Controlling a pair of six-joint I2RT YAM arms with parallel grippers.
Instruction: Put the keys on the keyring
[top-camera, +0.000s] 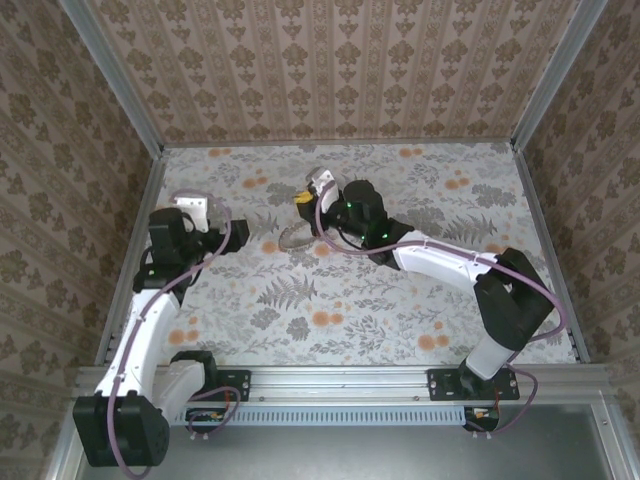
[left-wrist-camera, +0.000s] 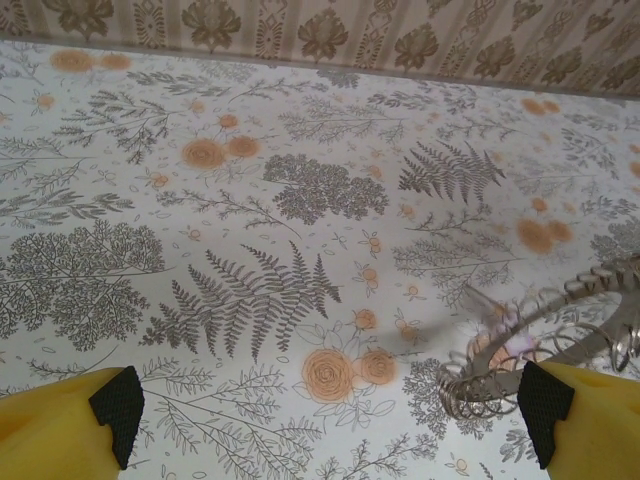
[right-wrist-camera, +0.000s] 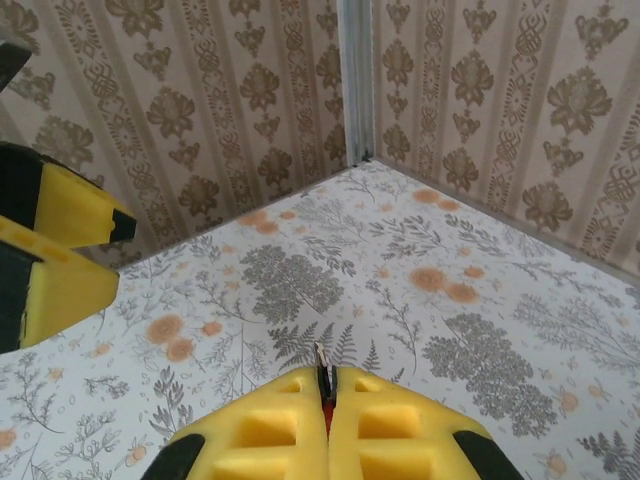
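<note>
Next, my right gripper lets go of the key on the flowered tablecloth (top-camera: 404, 228) under the black section of my right arm.
My right gripper (right-wrist-camera: 328, 388) is shut on the key (right-wrist-camera: 322, 363). A thin metal tip pokes out above the pressed yellow pads, with a sliver of red between them. From above, this gripper (top-camera: 303, 197) hovers over the middle back of the table. The keyring (left-wrist-camera: 535, 345), a grey coiled metal loop, hangs above the floral cloth from my right gripper, just in front of my left gripper's right finger (left-wrist-camera: 575, 420). The left gripper (left-wrist-camera: 332, 412) stands wide open with bare cloth between its fingers. In the top view the keyring (top-camera: 293, 238) sits between the left gripper (top-camera: 243, 238) and the right arm.
The flowered tablecloth (top-camera: 330, 290) is boxed in by patterned walls with aluminium corner posts (right-wrist-camera: 355, 80). The left gripper's yellow fingers (right-wrist-camera: 55, 250) show at the left edge of the right wrist view. Purple cables (top-camera: 215, 215) loop over both arms.
</note>
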